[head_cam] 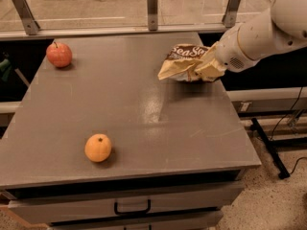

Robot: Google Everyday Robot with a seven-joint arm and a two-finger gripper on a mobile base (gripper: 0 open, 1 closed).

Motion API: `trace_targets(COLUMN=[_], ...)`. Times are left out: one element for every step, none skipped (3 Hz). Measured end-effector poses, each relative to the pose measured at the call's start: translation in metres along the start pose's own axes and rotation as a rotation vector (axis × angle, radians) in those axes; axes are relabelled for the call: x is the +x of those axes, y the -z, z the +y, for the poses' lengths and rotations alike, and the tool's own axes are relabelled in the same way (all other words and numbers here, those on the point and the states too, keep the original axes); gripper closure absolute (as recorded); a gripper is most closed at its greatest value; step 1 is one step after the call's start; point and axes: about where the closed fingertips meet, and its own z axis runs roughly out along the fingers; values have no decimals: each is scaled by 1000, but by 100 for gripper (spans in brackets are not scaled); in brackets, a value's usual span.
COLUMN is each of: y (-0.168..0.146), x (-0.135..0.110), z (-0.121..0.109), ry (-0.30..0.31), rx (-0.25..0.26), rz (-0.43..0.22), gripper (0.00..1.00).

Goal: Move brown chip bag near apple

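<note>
The brown chip bag, now hanging just above the table, will be let go by my gripper on the grey table [96,60] close beside the apple, toward the table's far edge.
The brown chip bag [181,59], dark brown with white "Sea Salt" lettering and a tan lower edge, hangs tilted just above the far right part of the grey table [144,104], casting a shadow under it. My gripper [207,67] comes in from the right on a white arm [268,28] and is shut on the bag's right side. The apple [59,54], small and red-pink with a short stem, sits at the table's far left corner, well away from the bag.
A round orange fruit [98,147] lies near the table's front left. A glass barrier with metal posts [152,6] runs behind the table. A drawer with a black handle [132,208] is under the front edge. Cables lie on the floor at the right.
</note>
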Motion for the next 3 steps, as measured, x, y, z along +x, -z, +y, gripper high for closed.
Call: trace_targets(y=[-19,-42,-71], x=[-35,-90,-144], z=[4,10,19], ry=[92,265,450], rx=[-11,-21,-47], rz=[-95,-196,-280], gripper=[100,100,100])
